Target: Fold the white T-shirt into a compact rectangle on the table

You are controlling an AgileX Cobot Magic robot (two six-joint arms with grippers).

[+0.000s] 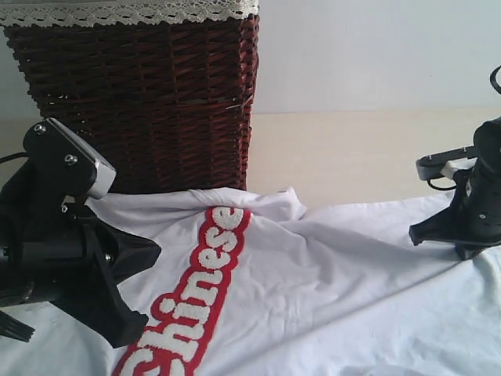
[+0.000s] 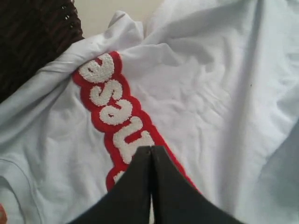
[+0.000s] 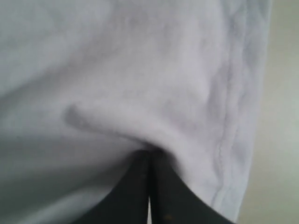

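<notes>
Next, I release the white T-shirt's gathered fold from my right gripper on the table, slightly closer to the back wall (image 1: 459,218).
The white T-shirt (image 1: 329,274) lies spread and wrinkled on the table (image 1: 352,157), its red-outlined "Chinese" lettering (image 1: 211,274) facing up. My left gripper (image 1: 139,325) hovers over the lettering at the shirt's left side. In the left wrist view the left gripper (image 2: 151,147) is shut with nothing between its black fingers above the T-shirt (image 2: 210,93). My right gripper (image 1: 468,251) sits down on the shirt's right edge. In the right wrist view the right gripper (image 3: 150,152) is shut, and a raised fold of the T-shirt (image 3: 140,70) is gathered at its tips, near the hem (image 3: 229,140).
A dark wicker basket (image 1: 141,102) with white lace trim stands at the back left, touching the shirt's far edge, and the basket (image 2: 28,42) also shows in the left wrist view. Bare table runs behind the shirt to the wall (image 1: 376,47).
</notes>
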